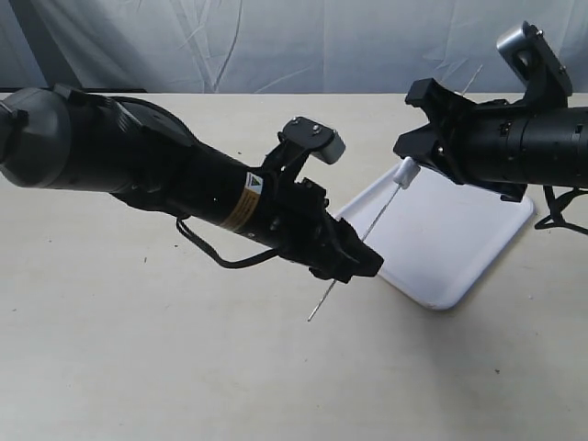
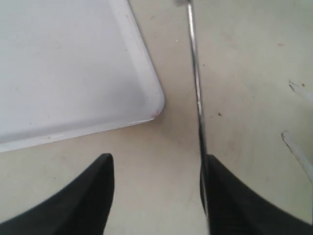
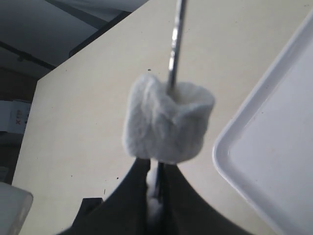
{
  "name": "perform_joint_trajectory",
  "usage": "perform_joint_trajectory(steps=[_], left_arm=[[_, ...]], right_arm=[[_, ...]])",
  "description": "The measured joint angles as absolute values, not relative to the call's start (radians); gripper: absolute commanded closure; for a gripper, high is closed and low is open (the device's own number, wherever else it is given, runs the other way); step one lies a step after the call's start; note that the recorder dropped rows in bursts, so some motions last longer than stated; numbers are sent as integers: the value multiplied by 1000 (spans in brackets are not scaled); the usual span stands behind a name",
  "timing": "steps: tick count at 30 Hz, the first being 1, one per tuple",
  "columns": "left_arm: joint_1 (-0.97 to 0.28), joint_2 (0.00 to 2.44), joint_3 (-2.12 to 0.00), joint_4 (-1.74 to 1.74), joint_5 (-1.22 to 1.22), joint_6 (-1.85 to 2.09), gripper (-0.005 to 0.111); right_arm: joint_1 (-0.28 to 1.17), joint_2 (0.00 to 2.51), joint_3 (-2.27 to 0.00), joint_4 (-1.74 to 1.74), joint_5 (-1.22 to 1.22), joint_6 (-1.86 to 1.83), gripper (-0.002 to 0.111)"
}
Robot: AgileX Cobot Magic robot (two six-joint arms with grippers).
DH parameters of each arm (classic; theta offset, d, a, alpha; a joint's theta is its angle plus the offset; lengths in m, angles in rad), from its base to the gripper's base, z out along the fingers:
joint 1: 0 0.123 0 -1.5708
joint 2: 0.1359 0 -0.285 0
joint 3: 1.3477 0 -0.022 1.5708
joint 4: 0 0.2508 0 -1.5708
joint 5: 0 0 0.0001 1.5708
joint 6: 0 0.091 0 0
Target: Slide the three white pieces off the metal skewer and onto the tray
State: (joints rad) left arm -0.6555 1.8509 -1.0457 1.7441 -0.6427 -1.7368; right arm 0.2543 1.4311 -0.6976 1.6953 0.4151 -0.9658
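My left gripper is open around the skewer's lower part, so it should close and steady the skewer before my right gripper opens to retake the white pieces (image 1: 405,173).
The metal skewer (image 1: 367,230) slants from above the table up to my right gripper (image 1: 411,152), which is shut on its upper part. One white piece (image 1: 405,172) sits on the rod just in front of those fingertips, large in the right wrist view (image 3: 168,122). A bit more white shows between the shut fingers (image 3: 142,181) of the right gripper (image 3: 155,166). My left gripper (image 1: 363,260) is open around the skewer's lower part. In the left wrist view the skewer (image 2: 196,88) lies against one finger of the left gripper (image 2: 157,161). The tray (image 1: 459,248) lies flat below the skewer.
The tray's rounded corner (image 2: 154,105) is close to my left gripper, and its rim (image 3: 230,161) is close to my right gripper. A black cable (image 1: 216,259) hangs under the left arm. A grey cloth (image 1: 276,41) backs the beige table (image 1: 138,367).
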Motion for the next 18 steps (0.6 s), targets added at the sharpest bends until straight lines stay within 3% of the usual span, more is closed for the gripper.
perform_joint_trajectory(steps=[4, 9, 18], left_arm=[[-656, 1853, -1059, 1746, -615, -1743, 74], [-656, 1859, -1075, 1746, -615, -1745, 107], [-656, 1859, -1079, 1752, -632, -1744, 107]], right_arm=[[254, 1431, -698, 1689, 426, -966, 109], [254, 1431, -698, 1689, 436, -966, 109], [254, 1431, -698, 1689, 439, -966, 109]])
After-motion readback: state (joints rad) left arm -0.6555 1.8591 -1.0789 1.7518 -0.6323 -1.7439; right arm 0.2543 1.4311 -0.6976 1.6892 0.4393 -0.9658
